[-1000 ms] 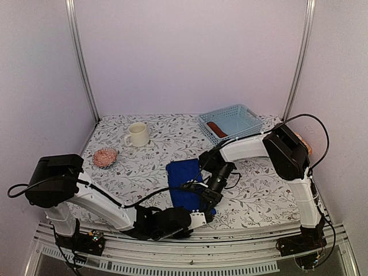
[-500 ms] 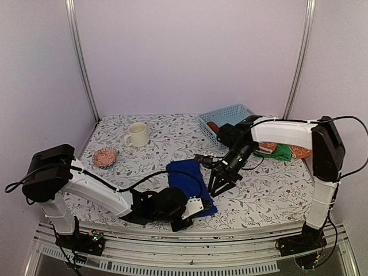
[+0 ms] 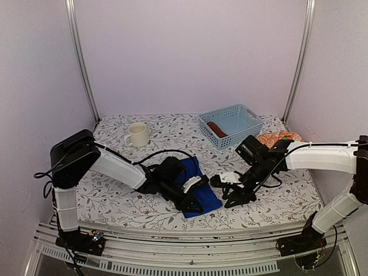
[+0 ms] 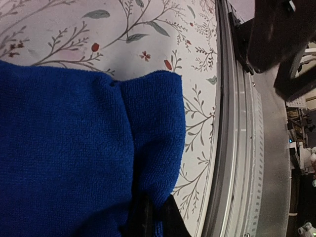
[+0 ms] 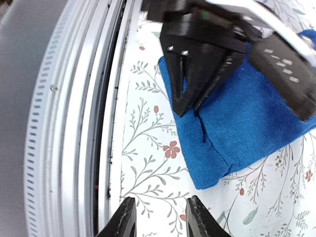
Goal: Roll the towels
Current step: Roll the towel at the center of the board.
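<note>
The tablecloth beside the royal-blue towel's near corner is under my right gripper's fingers, so my right gripper will move over and pinch the towel fold's loose end (image 5: 195,153).
A royal-blue towel (image 3: 201,185) lies folded near the table's front edge and fills the left of the left wrist view (image 4: 69,148). My left gripper (image 3: 191,206) is shut on a raised fold of this towel at its near end (image 4: 153,217). My right gripper (image 3: 229,194) hovers open just right of the towel's near corner (image 5: 247,128), with only tablecloth between its fingers (image 5: 160,219). The left gripper's black fingers (image 5: 197,74) show pressed onto the towel in the right wrist view. A rust-brown towel (image 3: 217,129) lies in the basket. An orange patterned towel (image 3: 277,138) sits at the right.
A pale blue lattice basket (image 3: 237,118) stands at the back right. A cream mug (image 3: 137,134) is at the back left. The metal front rail (image 5: 84,123) runs close to the towel's near end. The left arm stretches across the table's left half.
The left arm has swung up from the front edge and now reaches the towel from the left, pinching it. The right gripper opened, withdrew rightwards and rose beside the towel's near corner.
</note>
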